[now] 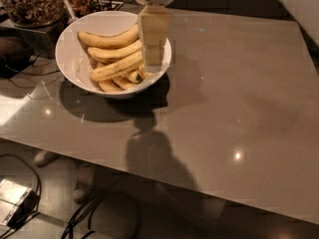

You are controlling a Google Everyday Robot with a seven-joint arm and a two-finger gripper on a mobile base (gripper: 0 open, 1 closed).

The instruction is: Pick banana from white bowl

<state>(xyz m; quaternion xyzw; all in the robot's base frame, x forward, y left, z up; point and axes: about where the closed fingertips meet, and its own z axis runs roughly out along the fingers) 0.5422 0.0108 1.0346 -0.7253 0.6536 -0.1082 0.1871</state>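
Observation:
I should close my gripper on the middle of the front long banana (120, 64), the one that lies just over the stubby bananas in the white bowl.
The white bowl (75, 71) stands at the table's far left and holds several yellow bananas. Three long ones lie across it, stacked from back to front, over shorter stubby ones. The banana (107, 39) is the long curved one at the back. Its right end is hidden behind my gripper. My gripper (152, 44), a cream block under a white round wrist, hangs over the bowl's right side, in front of the right ends of the long bananas.
A clear glass container of brown bits (31, 3) stands behind the bowl at the far left, with utensils (67, 6) beside it. The grey table (234, 98) stretches to the right and front. Cables (94, 215) lie on the floor below the near edge.

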